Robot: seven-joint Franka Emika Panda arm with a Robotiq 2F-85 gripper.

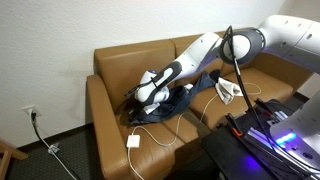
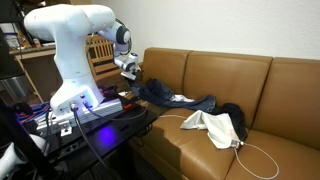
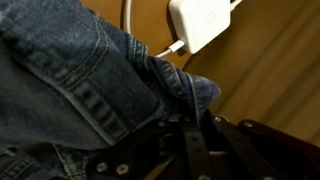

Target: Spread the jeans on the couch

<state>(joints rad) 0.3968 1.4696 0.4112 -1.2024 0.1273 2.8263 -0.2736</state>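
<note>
My gripper needs to release the edge of the jeans on the couch seat (image 1: 125, 124) beside the arm of the couch, just behind the white plug block.
The jeans (image 1: 182, 101) lie rumpled in blue denim on the seat of the tan leather couch (image 1: 125, 65), near one end. In both exterior views my gripper (image 1: 148, 97) is down at the edge of the jeans (image 2: 170, 98) nearest the couch (image 2: 230, 75) arm. There the gripper (image 2: 131, 70) holds that edge a little above the cushion. In the wrist view denim (image 3: 60, 80) fills the left side, and a fold runs down into my gripper (image 3: 190, 125), whose jaws are shut on it. Bare couch leather (image 3: 275, 70) shows to the right.
A white cable with a square plug block (image 1: 133, 141) lies on the seat front, close above my gripper in the wrist view (image 3: 205, 22). A white cloth (image 2: 212, 124) and a dark garment (image 2: 234, 118) sit on the middle cushion. A wooden chair (image 2: 100, 55) stands behind the robot.
</note>
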